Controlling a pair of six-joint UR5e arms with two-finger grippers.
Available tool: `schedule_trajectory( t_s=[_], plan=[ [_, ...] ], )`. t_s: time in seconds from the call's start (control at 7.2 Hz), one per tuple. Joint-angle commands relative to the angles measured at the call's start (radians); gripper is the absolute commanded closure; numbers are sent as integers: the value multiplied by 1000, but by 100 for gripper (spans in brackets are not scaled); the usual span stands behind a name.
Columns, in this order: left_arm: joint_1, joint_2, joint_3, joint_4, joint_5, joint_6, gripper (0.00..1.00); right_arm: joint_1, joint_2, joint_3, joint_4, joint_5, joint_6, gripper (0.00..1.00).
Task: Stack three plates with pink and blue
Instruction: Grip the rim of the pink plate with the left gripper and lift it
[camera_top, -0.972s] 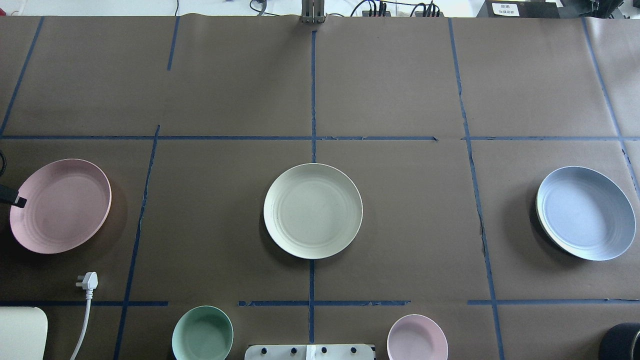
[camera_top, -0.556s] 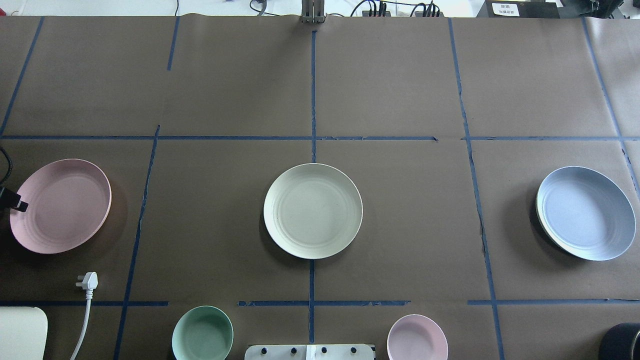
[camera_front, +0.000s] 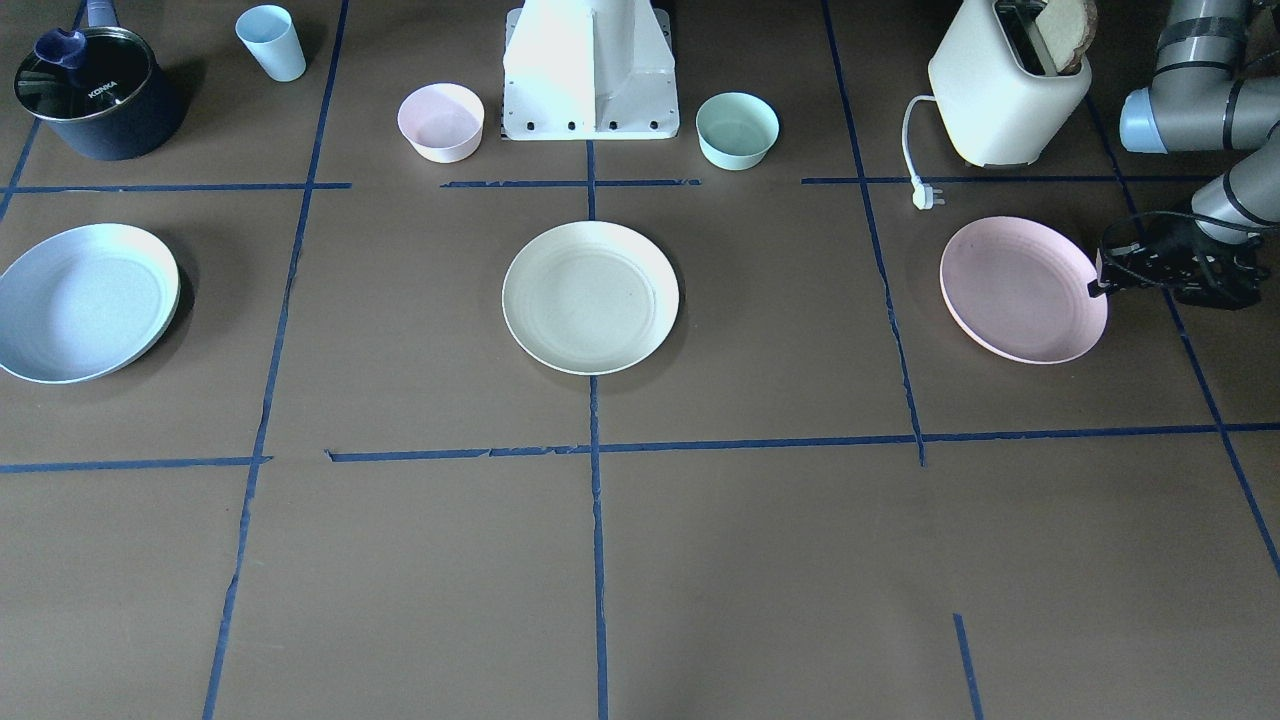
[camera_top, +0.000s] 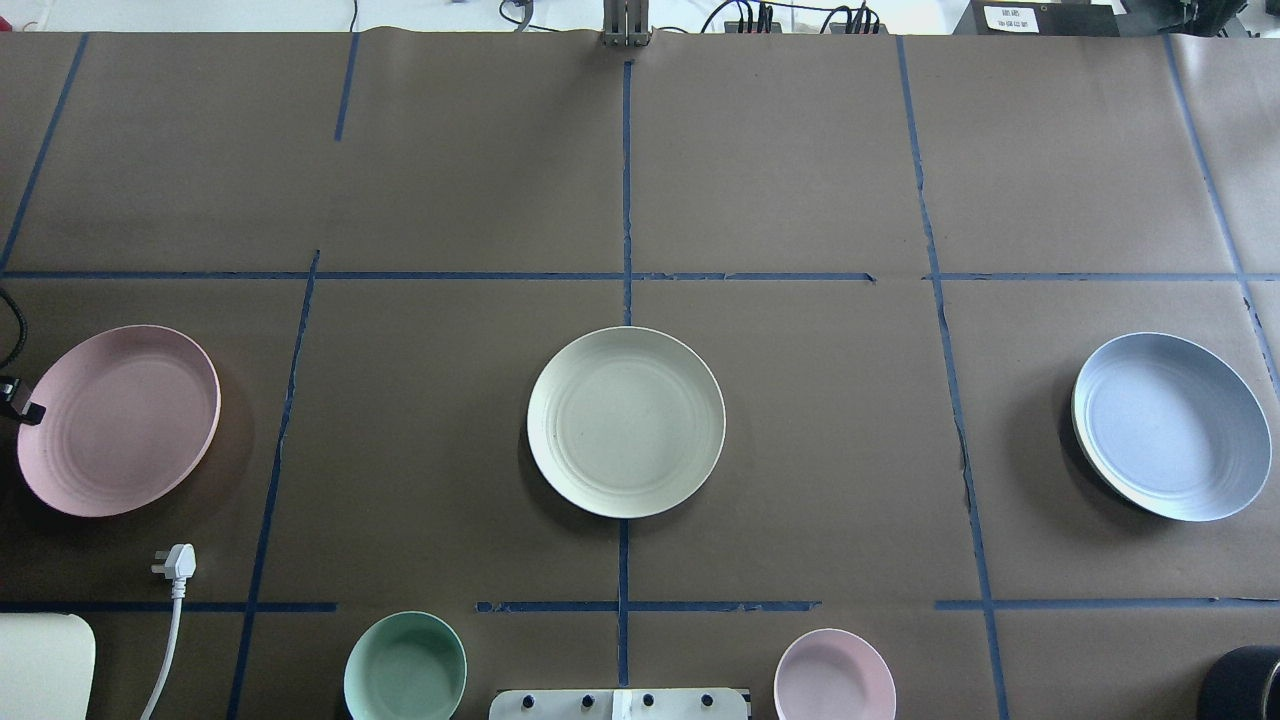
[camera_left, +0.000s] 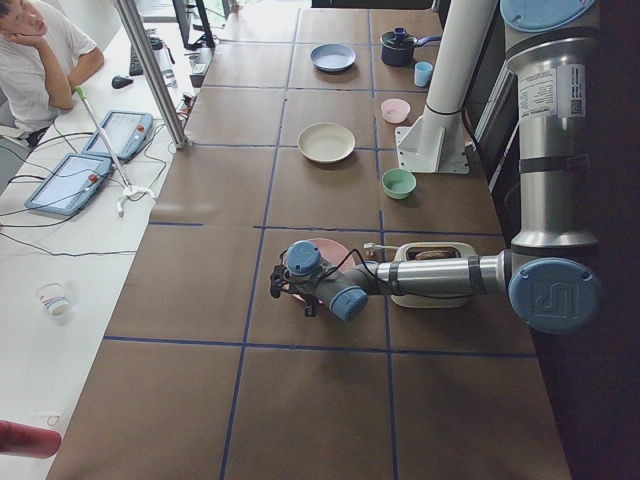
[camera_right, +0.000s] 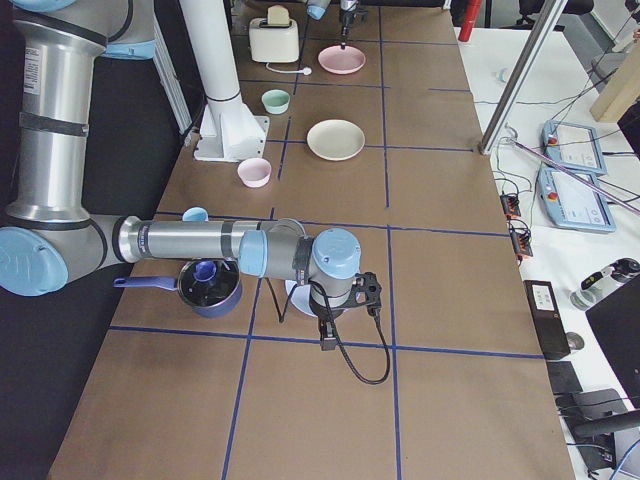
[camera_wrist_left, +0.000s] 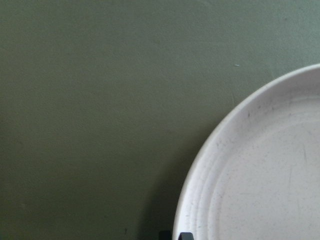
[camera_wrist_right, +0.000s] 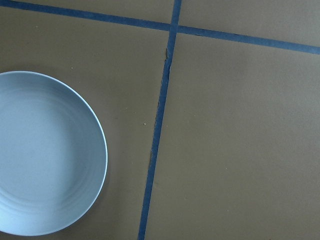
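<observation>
My left gripper has the pale pink plate. It will let go of it squarely on top of the cream plate (camera_front: 589, 295) in the middle.
The pale pink plate (camera_top: 118, 420) lies at the table's left end; it also shows in the front view (camera_front: 1020, 290) and the left wrist view (camera_wrist_left: 265, 175). My left gripper (camera_front: 1098, 283) is at its outer rim, jaws astride the rim and shut on it. The cream plate (camera_top: 626, 422) lies in the middle. The pale blue plate (camera_top: 1172, 425) lies at the right end and shows in the right wrist view (camera_wrist_right: 45, 155). My right gripper (camera_right: 327, 340) hangs over the blue plate's outer side; I cannot tell whether it is open or shut.
Along the robot's side stand a toaster (camera_front: 1005, 90) with its loose plug (camera_front: 925, 197), a mint-green bowl (camera_front: 737, 128), the robot base (camera_front: 590, 70), a small pink bowl (camera_front: 440, 120), a light blue cup (camera_front: 272, 42) and a dark pot (camera_front: 95, 95).
The left gripper's tip has drawn back a little outward and toward the robot, and the pink plate has shifted slightly with it. The other plates have not moved.
</observation>
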Motion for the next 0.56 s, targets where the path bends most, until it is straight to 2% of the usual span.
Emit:
schedule_trajectory(
  t_s=[0.0,0.28,0.42],
  plan=[
    [0,-5,-5,3,-4,-4,99,0,0,1,0,-1,0,0],
    [-3,-43,-40,15,-203,-66,100,0,0,1,0,-1,0,0],
    [-6,-87,-71,16,-209,-180,100,0,-2,1,0,-1,0,0]
  ],
)
